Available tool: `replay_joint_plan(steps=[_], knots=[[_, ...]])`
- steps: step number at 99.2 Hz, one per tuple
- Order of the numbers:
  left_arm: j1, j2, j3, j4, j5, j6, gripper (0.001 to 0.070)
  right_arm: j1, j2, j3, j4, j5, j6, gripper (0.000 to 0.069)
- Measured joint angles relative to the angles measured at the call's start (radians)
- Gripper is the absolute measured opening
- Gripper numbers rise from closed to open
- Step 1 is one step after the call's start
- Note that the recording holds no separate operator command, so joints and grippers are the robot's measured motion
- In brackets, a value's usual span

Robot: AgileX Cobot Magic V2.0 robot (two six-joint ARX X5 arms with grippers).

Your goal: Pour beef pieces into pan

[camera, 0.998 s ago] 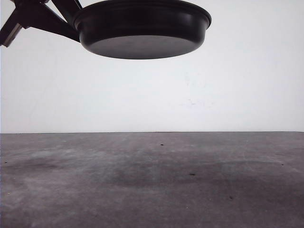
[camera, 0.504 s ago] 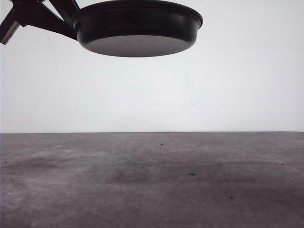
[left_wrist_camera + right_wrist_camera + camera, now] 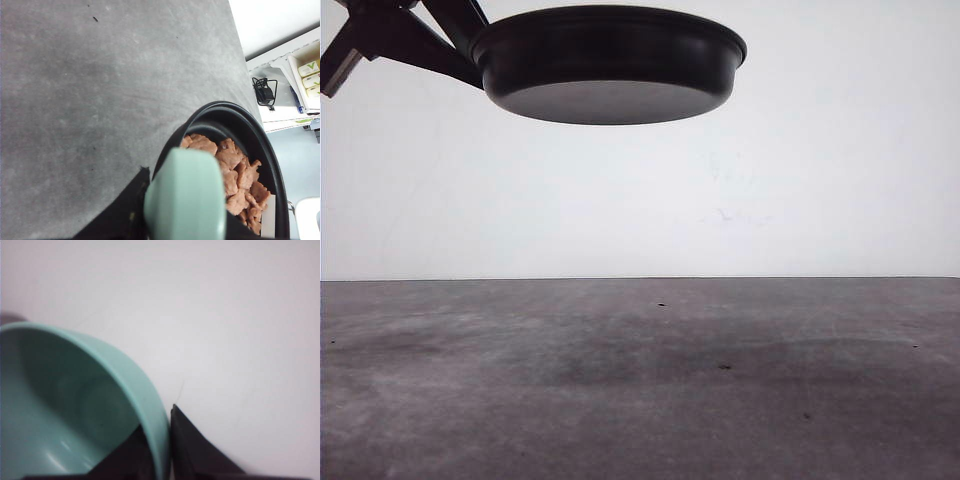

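Observation:
My right gripper has the teal bowl. I will let go of it on the grey table (image 3: 873, 357), past the side of the pan that is opposite the pan's handle.
The black pan (image 3: 610, 65) hangs high over the table, seen from below in the front view. My left gripper (image 3: 455, 40) holds it from the left. In the left wrist view that gripper (image 3: 185, 222) is shut on the pan's mint-green handle (image 3: 185, 195). Beyond the handle, the pan (image 3: 250, 122) holds a heap of reddish-brown beef pieces (image 3: 237, 172). My right gripper (image 3: 167, 445) is shut on the rim of a teal bowl (image 3: 60, 405), one finger inside and one outside. The part of the bowl's inside that shows is bare.
The grey table (image 3: 640, 380) stretches below the pan, with a white wall behind. In the left wrist view the table's edge runs past a black plug and cable (image 3: 264, 90) and a white shelf with boxes (image 3: 310, 70).
The pan shifted a little to the left a second ago and has since held nearly still, sinking very slightly.

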Motion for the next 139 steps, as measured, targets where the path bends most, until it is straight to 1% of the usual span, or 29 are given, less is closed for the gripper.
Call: replay_joint_plan(steps=[6,11,15,20,27,36,47,56,70,80,105,126,129,132,135,139], knots=[[0.0,0.0,0.0,-0.002,0.0,0.006,0.0053,-0.094,-0.021,0.007,-0.085,-0.053,0.169,0.0018],[0.0,0.0,0.0,-0.002,0.0,0.01,0.0053,-0.182,-0.029,0.012,-0.164,-0.101,0.285,0.0018],[0.0,0.0,0.0,-0.002,0.0,0.012,0.0053,-0.258,-0.031,0.013,-0.238,-0.149,0.357,0.0018],[0.0,0.0,0.0,-0.001,0.0,0.015,0.0053,-0.359,-0.024,0.013,-0.338,-0.22,0.416,0.0018],[0.0,0.0,0.0,0.0,-0.006,0.026,0.0053,-0.504,0.012,0.012,-0.47,-0.341,0.463,0.0018],[0.0,0.0,0.0,0.0,-0.024,0.035,0.0053,-0.654,0.086,-0.006,-0.566,-0.476,0.487,0.0018],[0.0,0.0,0.0,0.001,-0.03,0.037,0.0053,-0.781,0.182,-0.068,-0.613,-0.59,0.497,0.0018],[0.0,0.0,0.0,0.0,-0.03,0.038,0.0053,-0.82,0.249,-0.117,-0.608,-0.669,0.501,0.0018],[0.0,0.0,0.0,0.0,-0.031,0.038,0.0053,-0.814,0.308,-0.142,-0.593,-0.688,0.495,0.0018],[0.0,0.0,0.0,0.0,-0.031,0.038,0.0053,-0.79,0.327,-0.142,-0.568,-0.678,0.483,0.0018],[0.0,0.0,0.0,0.0,-0.031,0.038,0.0053,-0.741,0.439,-0.142,-0.606,-0.678,0.48,0.0018],[0.0,0.0,0.0,0.0,-0.031,0.038,0.0053,-0.723,0.452,-0.142,-0.607,-0.674,0.473,0.0022],[0.0,0.0,0.0,0.0,-0.031,0.038,0.0053,-0.722,0.452,-0.142,-0.606,-0.674,0.473,0.0041],[0.0,0.0,0.0,0.0,-0.031,0.038,0.0053,-0.722,0.452,-0.142,-0.607,-0.674,0.472,0.008],[0.0,0.0,0.0,0.001,-0.033,0.038,0.0053,-0.722,0.451,-0.142,-0.607,-0.674,0.469,0.0142],[0.0,0.0,0.0,0.003,-0.039,0.038,0.0053,-0.722,0.449,-0.142,-0.608,-0.674,0.467,0.0253]])
